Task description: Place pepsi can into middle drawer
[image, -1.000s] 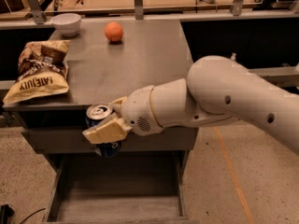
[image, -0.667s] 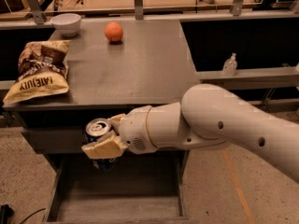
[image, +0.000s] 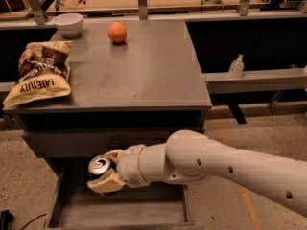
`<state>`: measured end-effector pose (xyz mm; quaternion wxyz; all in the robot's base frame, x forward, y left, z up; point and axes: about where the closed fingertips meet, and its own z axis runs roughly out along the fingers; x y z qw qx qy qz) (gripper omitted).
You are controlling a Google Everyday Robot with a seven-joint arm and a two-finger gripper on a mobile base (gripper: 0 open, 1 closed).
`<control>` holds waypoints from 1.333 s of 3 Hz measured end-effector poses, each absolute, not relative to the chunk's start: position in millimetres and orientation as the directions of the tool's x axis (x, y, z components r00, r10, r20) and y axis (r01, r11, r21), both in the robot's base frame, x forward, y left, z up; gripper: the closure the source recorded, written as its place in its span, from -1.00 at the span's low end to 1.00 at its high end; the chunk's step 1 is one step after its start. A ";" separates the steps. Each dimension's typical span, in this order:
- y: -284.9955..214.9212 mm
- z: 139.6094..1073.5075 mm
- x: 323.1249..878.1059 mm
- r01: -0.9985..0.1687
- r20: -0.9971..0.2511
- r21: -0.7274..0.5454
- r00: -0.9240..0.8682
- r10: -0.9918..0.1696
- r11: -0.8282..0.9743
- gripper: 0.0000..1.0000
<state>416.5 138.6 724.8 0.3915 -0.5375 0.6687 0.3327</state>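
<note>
My gripper is to let go of the pepsi can on the open middle drawer's bottom (image: 118,207). The spot will be nearer the drawer's side below the chip bag.
My gripper (image: 108,171) is shut on the pepsi can (image: 99,166), whose silver top with pull tab faces up and left between the tan fingers (image: 104,184). The can hangs just above the back left part of the open middle drawer (image: 120,212), a wide shallow grey tray pulled out below the cabinet top. My white arm (image: 216,169) reaches in from the right, across the drawer's front. The can's blue body is mostly hidden by the fingers.
On the grey cabinet top (image: 139,75) lie a chip bag (image: 41,73) at the left, a white bowl (image: 68,24) at the back left and an orange (image: 117,32) at the back. A small clear bottle (image: 236,66) stands on a shelf to the right.
My gripper has carried the can downward, from level with the cabinet's front edge to just over the open drawer. The things on top have not moved.
</note>
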 end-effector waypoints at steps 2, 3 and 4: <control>141.5 705.8 415.6 -0.976 -0.883 0.035 -0.130 -0.451 0.213 1.00; 136.6 652.9 413.4 -0.973 -0.880 0.042 -0.143 -0.452 0.226 1.00; 135.7 599.1 422.7 -0.976 -0.887 0.028 -0.124 -0.444 0.217 1.00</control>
